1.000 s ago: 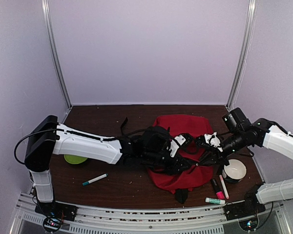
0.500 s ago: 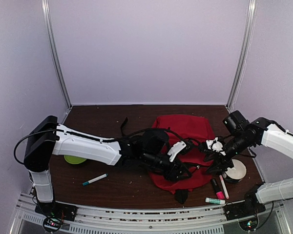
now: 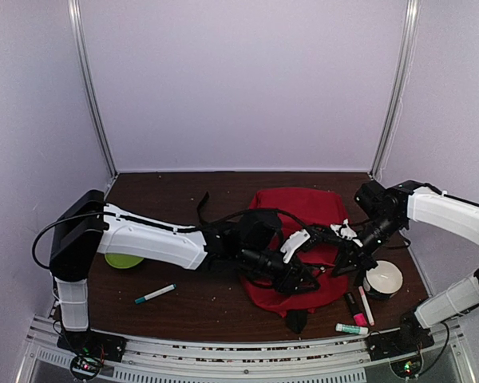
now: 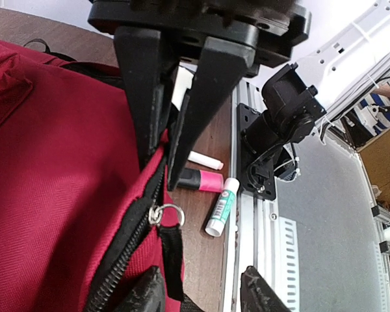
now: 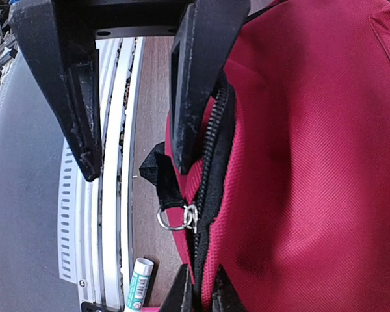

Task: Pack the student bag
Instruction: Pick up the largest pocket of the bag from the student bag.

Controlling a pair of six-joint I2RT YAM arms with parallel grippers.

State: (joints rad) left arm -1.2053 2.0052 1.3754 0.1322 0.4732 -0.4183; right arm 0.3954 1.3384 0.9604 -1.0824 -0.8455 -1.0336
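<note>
Next, I move my left gripper in and close it on the tab [image 4: 175, 279] before pulling the zipper, because the zipper pull's black tab hangs off-centre beside one open finger.
The student bag [image 3: 303, 207] is a red backpack lying on the brown table; it also shows in the left wrist view [image 4: 45, 162] and the right wrist view [image 5: 312, 162]. My right gripper [image 5: 201, 291] is shut on the bag's black zipper edge near its front corner, and shows in the top view [image 3: 339, 259] and the left wrist view [image 4: 164, 153]. My left gripper [image 4: 201, 289] is open. One finger is against the same zipper edge and the other is over the table. It faces the right gripper [image 5: 138, 170]. The zipper pull ring [image 5: 175, 218] with its black tab hangs between them.
A glue stick [image 3: 352, 329], a pink highlighter [image 3: 357, 307] and a white pen [image 3: 367, 305] lie right of the bag near the front rail. A white bowl [image 3: 382, 278] is beside them. A green disc [image 3: 124, 260] and a marker [image 3: 155, 294] lie at the left.
My right arm has swung in and its gripper has stayed at the bag's front corner. My left gripper has shifted down and right along the bag's front edge.
</note>
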